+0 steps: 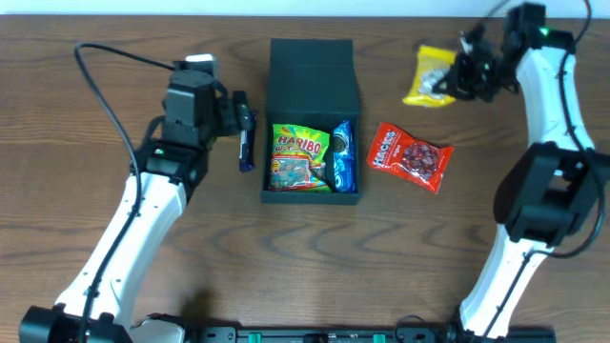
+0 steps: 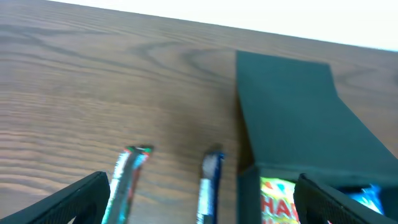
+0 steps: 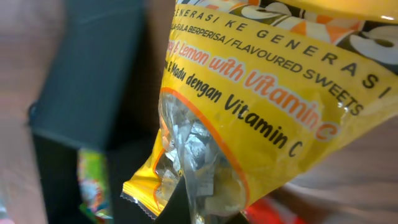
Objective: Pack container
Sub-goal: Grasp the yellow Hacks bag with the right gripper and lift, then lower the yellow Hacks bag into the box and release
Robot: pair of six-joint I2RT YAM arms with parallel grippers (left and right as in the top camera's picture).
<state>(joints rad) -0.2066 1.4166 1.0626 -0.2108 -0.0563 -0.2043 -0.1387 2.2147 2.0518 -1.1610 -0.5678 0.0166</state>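
The robot's right gripper needs to release the yellow sweets packet on top of the Haribo bag (image 1: pixel 288 158) (image 3: pixel 92 186) in the dark container.
The dark container (image 1: pixel 313 195) stands open at the table's middle, its flap lid (image 1: pixel 313 67) laid back. Inside lie a Haribo bag (image 1: pixel 297 157) and a blue packet (image 1: pixel 343 157). My right gripper (image 1: pixel 459 78) at the far right is shut on a yellow sweets packet (image 1: pixel 427 76); this packet fills the right wrist view (image 3: pixel 267 106), pinched at the gripper (image 3: pixel 199 208). My left gripper (image 1: pixel 243 119) is open just left of the container. In the left wrist view, the gripper (image 2: pixel 202 208) spans a silver-green bar (image 2: pixel 127 180), a blue bar (image 2: pixel 210 183) and the container's left wall (image 2: pixel 249 193).
A red snack packet (image 1: pixel 410 155) lies on the table right of the container. Only the blue bar (image 1: pixel 246 145) lies close against the container's left side; the silver-green bar lies further left. The table's far edge runs just behind the lid and the yellow packet.
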